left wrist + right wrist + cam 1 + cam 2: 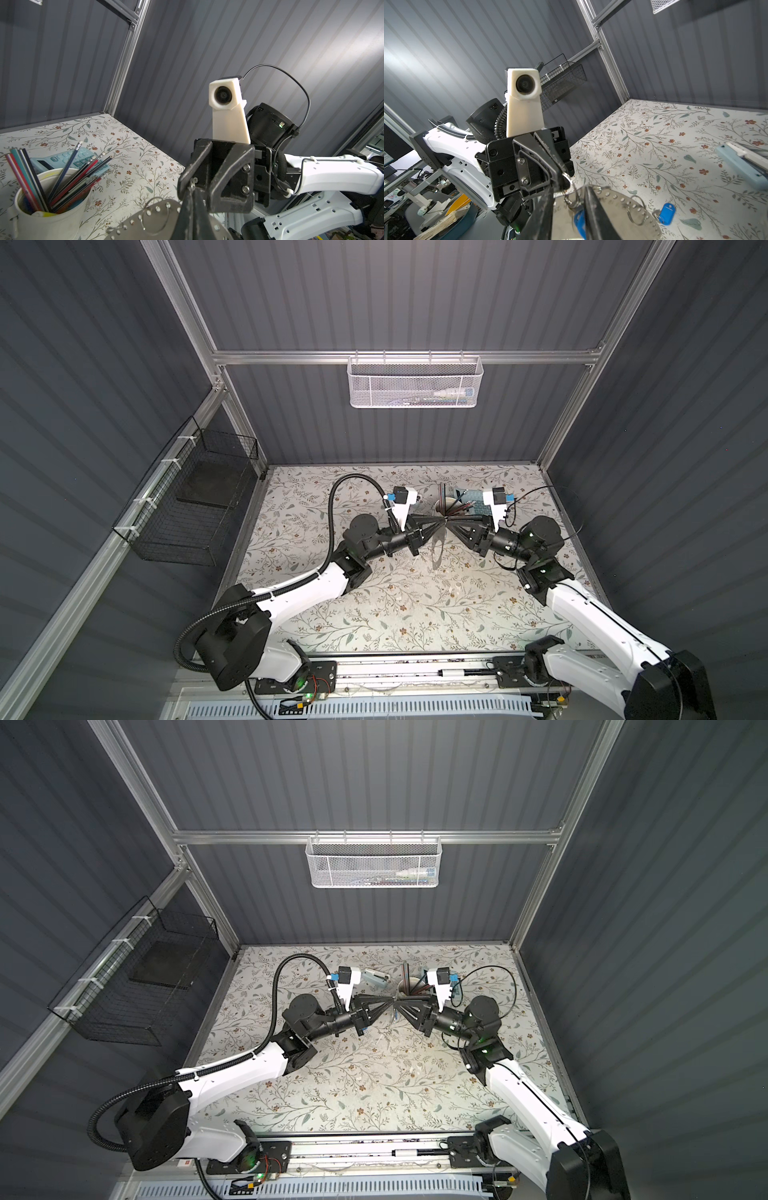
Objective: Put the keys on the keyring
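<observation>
The top of the wire ring is covered by my left gripper's fingers, so next my right gripper grips the ring lower down [572,202] as my left gripper comes in from above.
Both grippers meet tip to tip above the middle of the table in both top views. The keyring [438,551], a flat grey oval with holes along its rim, hangs edge-on below them. My left gripper [192,186] is shut on a small wire ring at the keyring's [133,226] upper rim. The jaws of my right gripper [571,188] stand apart around that ring cluster. One key's blue tag [579,221] hangs between its fingers in front of the keyring [618,209]. Another blue-tagged key [666,214] lies on the table. A loose wire ring [636,209] sits on the rim.
A white cup [52,224] full of pencils stands just behind the grippers, with a pale blue calculator [83,158] beyond it. A pale blue stapler [741,166] lies at the back. A white mesh basket [415,383] hangs on the back wall, a black wire basket [187,497] on the left wall.
</observation>
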`<state>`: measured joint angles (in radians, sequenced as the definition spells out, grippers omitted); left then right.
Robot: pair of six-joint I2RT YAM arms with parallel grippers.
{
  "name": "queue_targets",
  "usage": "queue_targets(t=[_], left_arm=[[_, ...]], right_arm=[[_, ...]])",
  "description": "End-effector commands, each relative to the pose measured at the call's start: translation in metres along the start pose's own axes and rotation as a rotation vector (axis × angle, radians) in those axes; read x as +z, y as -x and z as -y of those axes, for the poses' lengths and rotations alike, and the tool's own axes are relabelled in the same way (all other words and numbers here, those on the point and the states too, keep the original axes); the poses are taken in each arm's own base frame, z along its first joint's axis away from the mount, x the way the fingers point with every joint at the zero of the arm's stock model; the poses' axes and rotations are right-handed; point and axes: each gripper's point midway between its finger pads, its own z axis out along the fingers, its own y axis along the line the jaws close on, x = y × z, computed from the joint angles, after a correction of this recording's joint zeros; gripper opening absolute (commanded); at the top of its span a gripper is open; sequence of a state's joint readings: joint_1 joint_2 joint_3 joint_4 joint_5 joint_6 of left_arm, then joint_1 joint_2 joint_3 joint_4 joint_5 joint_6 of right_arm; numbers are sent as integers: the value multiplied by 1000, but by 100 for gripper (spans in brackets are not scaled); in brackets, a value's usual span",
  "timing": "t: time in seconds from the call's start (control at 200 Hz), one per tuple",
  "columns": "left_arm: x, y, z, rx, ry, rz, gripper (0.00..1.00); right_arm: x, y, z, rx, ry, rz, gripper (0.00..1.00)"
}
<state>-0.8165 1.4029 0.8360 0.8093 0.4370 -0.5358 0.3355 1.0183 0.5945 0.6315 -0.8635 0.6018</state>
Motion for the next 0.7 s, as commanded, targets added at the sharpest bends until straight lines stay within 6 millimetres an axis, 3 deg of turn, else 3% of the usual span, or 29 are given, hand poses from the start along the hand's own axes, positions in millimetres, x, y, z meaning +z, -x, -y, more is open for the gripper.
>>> queue_targets(t=[0.0,0.18,0.695], left_arm=[[-1,13,9,27,-29,57,0],[-1,13,7,26,-18,60,0],[-4,15,9,33,-15,66,0]], right_arm=[[1,-8,-4,17,23,-26,29],[1,-9,-4,35,35,-29,25],[-10,4,5,26,-37,10,46]])
